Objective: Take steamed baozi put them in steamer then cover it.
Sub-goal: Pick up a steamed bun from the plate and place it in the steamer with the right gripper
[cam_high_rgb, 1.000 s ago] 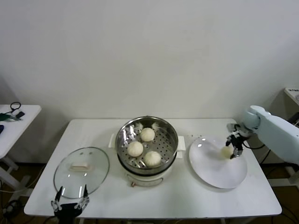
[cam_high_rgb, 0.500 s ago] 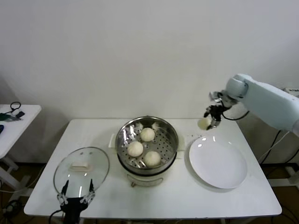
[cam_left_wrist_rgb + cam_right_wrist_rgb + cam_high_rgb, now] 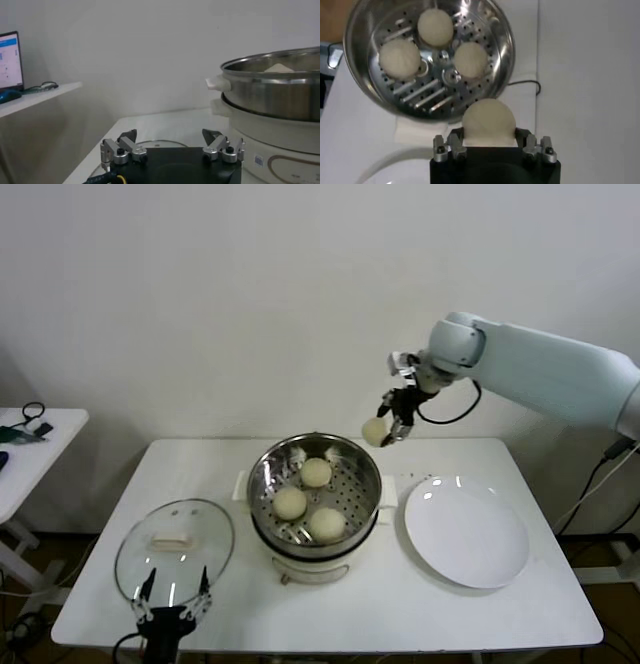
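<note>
The robot's right gripper needs to release the baozi on the bare part of the steamer's tray [image 3: 349,491] [image 3: 437,92] that is closest to the white plate.
The steel steamer [image 3: 262,484] stands mid-table on its white base, with three baozi [image 3: 316,472] [image 3: 290,502] [image 3: 326,524] on its perforated tray. High above the steamer's back right rim, my right gripper [image 3: 381,431] is shut on a fourth baozi [image 3: 373,430]. The right wrist view shows that bun [image 3: 488,121] clamped between the fingers, with the steamer [image 3: 497,30] and its three buns below. The glass cover [image 3: 175,549] with its cream handle lies flat on the table at the left. My left gripper [image 3: 173,607] hovers open at the front edge, just before the cover [image 3: 130,145].
A large empty white plate [image 3: 467,531] lies right of the steamer. A small side table [image 3: 30,449] with cables stands at the far left. The steamer's side handle [image 3: 218,83] is near the left gripper's view.
My right gripper lifted the baozi off the white plate and carried it up and left, to above the steamer's back right rim. The left gripper edged slightly toward the cover.
</note>
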### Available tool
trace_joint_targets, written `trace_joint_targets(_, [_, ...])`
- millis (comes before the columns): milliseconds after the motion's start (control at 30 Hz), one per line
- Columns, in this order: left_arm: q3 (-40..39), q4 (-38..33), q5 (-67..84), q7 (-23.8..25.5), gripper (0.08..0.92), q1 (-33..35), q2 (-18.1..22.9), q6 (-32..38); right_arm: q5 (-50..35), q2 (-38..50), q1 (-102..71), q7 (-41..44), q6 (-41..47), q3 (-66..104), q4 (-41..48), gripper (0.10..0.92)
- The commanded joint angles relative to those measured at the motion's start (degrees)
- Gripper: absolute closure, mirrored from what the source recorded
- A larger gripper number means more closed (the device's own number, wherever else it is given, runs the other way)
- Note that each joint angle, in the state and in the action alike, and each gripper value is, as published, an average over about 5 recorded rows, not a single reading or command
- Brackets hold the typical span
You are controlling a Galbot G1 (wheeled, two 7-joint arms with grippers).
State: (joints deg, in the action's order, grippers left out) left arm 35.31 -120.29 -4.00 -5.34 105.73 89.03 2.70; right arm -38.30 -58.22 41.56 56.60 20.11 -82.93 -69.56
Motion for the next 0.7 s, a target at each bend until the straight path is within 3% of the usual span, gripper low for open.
trace_joint_targets(33, [-0.27,-0.14,0.07,0.25,0.177,0.17,-0.09,0.16,-9.56,-4.31,4.53,-4.94,4.68,-5.92,-6.41,0.362])
trace_joint_targets(700, [0.65,-0.03,1.12,0.44,0.177,-0.18,-0.86,-0.01,-7.47,-9.24,-1.78,-5.54,4.81,-12.12,-4.42,0.357])
